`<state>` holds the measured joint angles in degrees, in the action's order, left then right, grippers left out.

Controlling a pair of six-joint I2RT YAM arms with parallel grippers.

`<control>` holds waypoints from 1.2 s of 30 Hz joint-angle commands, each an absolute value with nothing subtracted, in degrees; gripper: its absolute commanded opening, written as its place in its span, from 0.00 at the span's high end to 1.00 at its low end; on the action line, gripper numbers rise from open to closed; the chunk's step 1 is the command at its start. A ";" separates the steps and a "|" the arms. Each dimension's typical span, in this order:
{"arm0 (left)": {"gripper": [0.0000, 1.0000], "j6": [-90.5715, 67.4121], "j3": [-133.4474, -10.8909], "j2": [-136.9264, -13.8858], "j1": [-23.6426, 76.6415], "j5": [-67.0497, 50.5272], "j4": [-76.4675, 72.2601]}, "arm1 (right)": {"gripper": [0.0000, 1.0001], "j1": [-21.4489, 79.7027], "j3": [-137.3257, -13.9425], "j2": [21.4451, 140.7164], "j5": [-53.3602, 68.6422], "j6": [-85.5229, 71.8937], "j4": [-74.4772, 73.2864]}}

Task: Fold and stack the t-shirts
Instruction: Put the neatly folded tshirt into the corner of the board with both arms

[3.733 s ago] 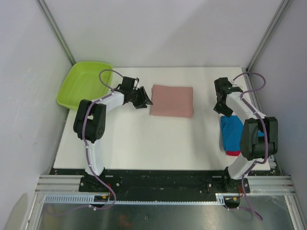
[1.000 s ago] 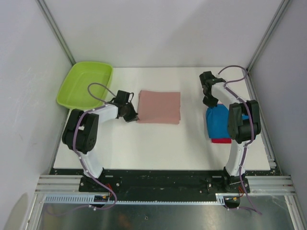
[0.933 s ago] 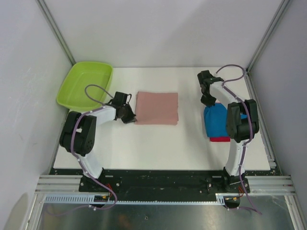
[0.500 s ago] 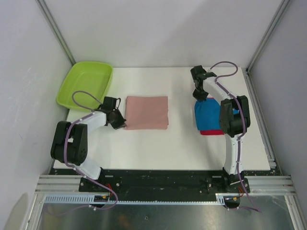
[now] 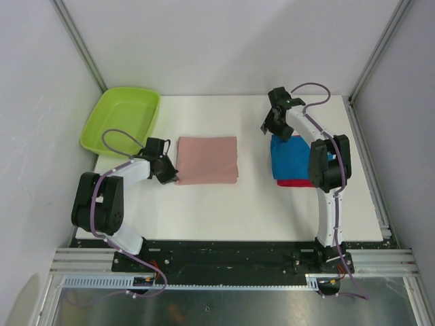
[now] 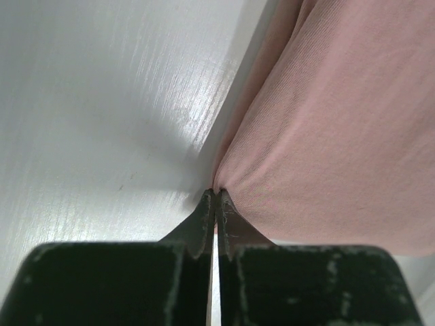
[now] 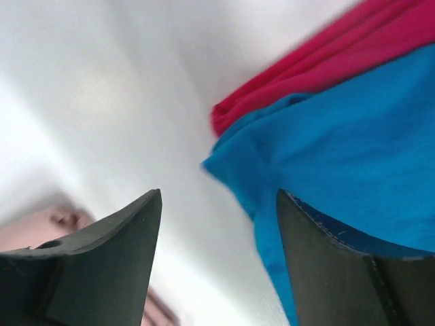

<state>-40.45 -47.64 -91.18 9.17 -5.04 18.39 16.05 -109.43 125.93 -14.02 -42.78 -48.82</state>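
Observation:
Next, I close my right gripper on the far corner (image 5: 235, 138) (image 7: 72, 219) of the dusty pink t-shirt, on the side that faces the blue t-shirt.
A folded dusty pink t-shirt (image 5: 208, 159) lies left of the table's middle. My left gripper (image 5: 167, 170) is at its left edge, jaws shut on a pinch of the pink cloth (image 6: 326, 136), with the fingertips (image 6: 215, 195) meeting at the fold. A folded blue t-shirt (image 5: 291, 156) lies on a red one (image 5: 293, 182) at the right. My right gripper (image 5: 270, 128) stands open just past the blue shirt's far left corner, nothing between its fingers. In the right wrist view the gripper (image 7: 217, 197) frames bare table, with the blue shirt (image 7: 353, 156) and red shirt (image 7: 326, 61) beside it.
A lime-green tub (image 5: 121, 117) sits at the table's far left corner. White enclosure walls and metal posts stand around the table. The pink shirt's edge (image 7: 47, 227) shows low at the left of the right wrist view.
My left gripper dragged the pink shirt leftwards and then held still. My right gripper slid the blue and red stack leftwards, then opened, let go and lifted off it.

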 commanded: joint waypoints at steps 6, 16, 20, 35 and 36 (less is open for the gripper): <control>1.00 -38.61 -47.99 -91.06 8.75 -5.78 19.32 | 0.27 18.86 -107.74 120.05 8.79 -30.91 -34.85; 1.00 -36.97 -50.09 -93.13 8.53 -5.43 20.26 | 0.27 20.11 -98.70 123.76 22.36 -28.29 -18.30; 1.00 -36.17 -50.90 -93.81 8.14 -4.94 20.99 | 0.27 20.73 -97.04 124.87 23.82 -27.41 -15.43; 1.00 -34.80 -56.85 -95.87 4.96 -2.22 24.32 | 0.28 23.00 -97.75 129.76 20.92 -24.68 -15.12; 1.00 -34.71 -57.34 -96.10 4.68 -2.08 24.55 | 0.28 23.15 -97.65 129.83 20.66 -24.56 -15.16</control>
<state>-36.82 -54.02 -95.46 6.42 -4.84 23.33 22.41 -97.08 128.88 21.91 -26.24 -16.99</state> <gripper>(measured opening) 0.006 0.726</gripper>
